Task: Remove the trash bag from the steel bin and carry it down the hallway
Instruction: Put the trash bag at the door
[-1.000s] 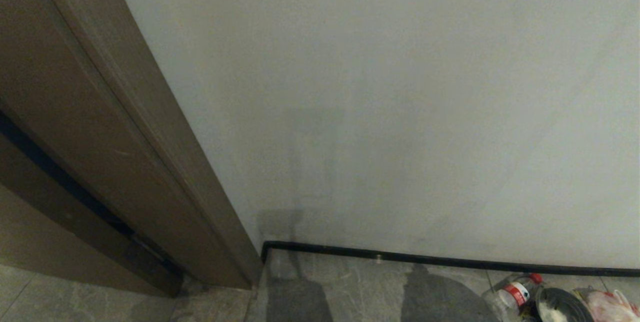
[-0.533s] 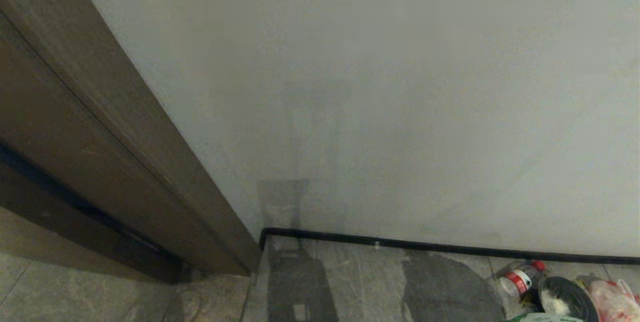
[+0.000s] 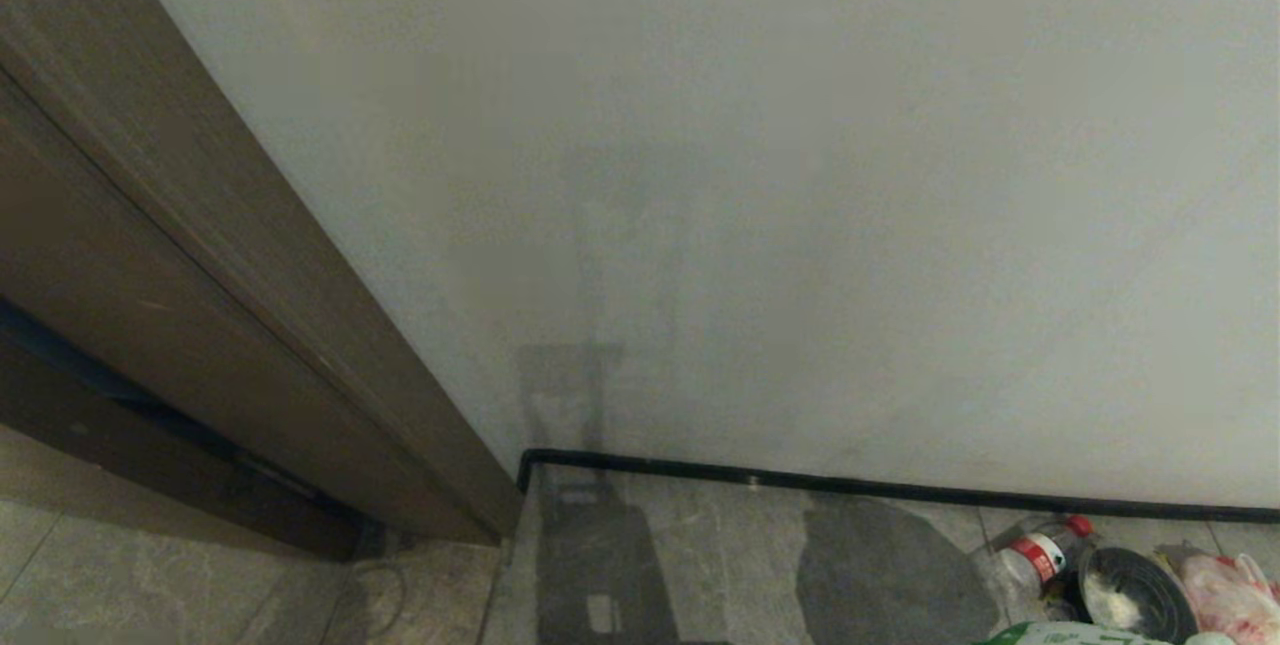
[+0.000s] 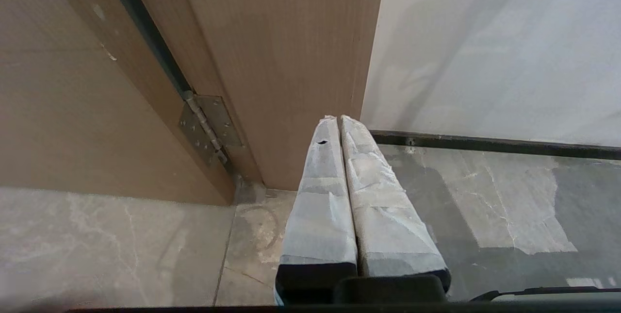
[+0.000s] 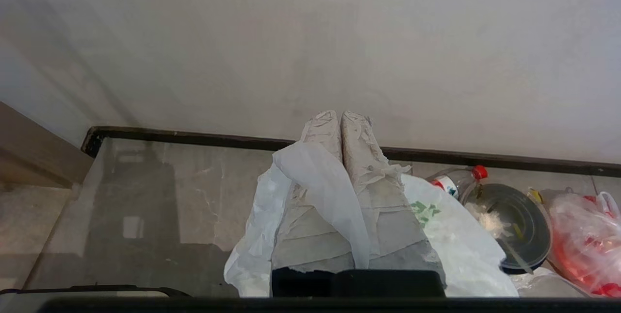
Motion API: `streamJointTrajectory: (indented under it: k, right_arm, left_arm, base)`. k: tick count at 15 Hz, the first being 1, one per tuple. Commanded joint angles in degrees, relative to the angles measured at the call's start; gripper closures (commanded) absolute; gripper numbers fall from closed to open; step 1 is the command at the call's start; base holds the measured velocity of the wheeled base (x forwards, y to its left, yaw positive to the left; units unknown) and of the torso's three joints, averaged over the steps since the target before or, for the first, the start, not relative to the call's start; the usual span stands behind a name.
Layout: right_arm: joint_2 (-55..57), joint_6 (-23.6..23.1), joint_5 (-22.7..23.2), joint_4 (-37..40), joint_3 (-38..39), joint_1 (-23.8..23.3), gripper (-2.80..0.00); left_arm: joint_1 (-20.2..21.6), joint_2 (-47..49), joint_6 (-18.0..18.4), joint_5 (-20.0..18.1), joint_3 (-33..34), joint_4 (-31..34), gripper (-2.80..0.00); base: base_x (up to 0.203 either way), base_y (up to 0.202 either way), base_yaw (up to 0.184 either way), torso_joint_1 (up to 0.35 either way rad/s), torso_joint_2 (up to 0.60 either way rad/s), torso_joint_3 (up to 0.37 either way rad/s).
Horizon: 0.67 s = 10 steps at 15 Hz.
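Next, my right gripper sets the trash bag down on the floor (image 3: 900, 569) beside the clear bottle, close to the black baseboard. The bag now hangs from that gripper.
My right gripper (image 5: 340, 116) is shut on the trash bag (image 5: 456, 240), a thin white plastic bag with green print. A strip of the bag comes up between the wrapped fingers and drapes over one of them; the rest hangs below. Its top just shows at the bottom edge of the head view (image 3: 1060, 635). My left gripper (image 4: 338, 120) is shut with nothing in it, near the brown door frame (image 4: 271, 60). The steel bin is out of view. I am in the hallway, with grey marbled floor tiles (image 3: 720, 565) and a white wall (image 3: 800, 225).
A black baseboard (image 3: 900, 490) runs along the wall. On the floor at the right lie a clear bottle with a red cap (image 3: 1040, 555), a dark round bowl with white scraps (image 3: 1130, 595) and a clear bag with red contents (image 3: 1235, 600). The door hinge (image 4: 208, 123) is to the left.
The whole head view has shifted as the camera tilted down: wall and baseboard sit higher in the picture, and the top of the trash bag has come in at the bottom edge.
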State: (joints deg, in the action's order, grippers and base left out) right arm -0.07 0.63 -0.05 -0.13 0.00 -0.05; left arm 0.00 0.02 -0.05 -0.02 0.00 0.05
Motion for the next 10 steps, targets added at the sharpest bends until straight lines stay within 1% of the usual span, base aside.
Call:
streamJointTrajectory:
  k: [1, 3, 5, 7, 8, 10]
  right_arm:
    - [0.1, 0.0, 0.0, -0.1, 0.0, 0.0, 0.00]
    - [0.0, 0.0, 0.0, 0.0, 0.0, 0.0, 0.00]
    - [0.0, 0.3, -0.3, -0.3, 0.0, 0.0, 0.00]
    - [0.0, -0.5, -0.3, -0.8, -0.2, 0.0, 0.00]
    - [0.4, -1.3, -0.3, 0.2, -2.8, 0.0, 0.00]
    - [3.2, -1.8, -0.2, 6.8, -13.2, 0.0, 0.00]
  left_arm:
    - [0.0, 0.0, -0.2, 0.0, 0.0, 0.0, 0.00]
    - [0.0, 0.0, -0.1, 0.1, 0.0, 0.0, 0.00]
    - [0.0, 0.0, 0.0, 0.0, 0.0, 0.0, 0.00]
    - [0.0, 0.0, 0.0, 0.0, 0.0, 0.0, 0.00]
    - [0.0, 0.0, 0.0, 0.0, 0.0, 0.0, 0.00]
    - [0.0, 0.0, 0.0, 0.0, 0.0, 0.0, 0.00]
  base:
    - [0.000, 0.000, 0.000, 0.000, 0.00, 0.000]
    - [0.000, 0.000, 0.000, 0.000, 0.00, -0.048]
    - [0.000, 0.000, 0.000, 0.002, 0.00, -0.156]
    - [0.000, 0.000, 0.000, 0.002, 0.01, -0.067]
    - [0.000, 0.000, 0.000, 0.000, 0.00, 0.000]
    - [0.000, 0.000, 0.000, 0.000, 0.00, 0.000]
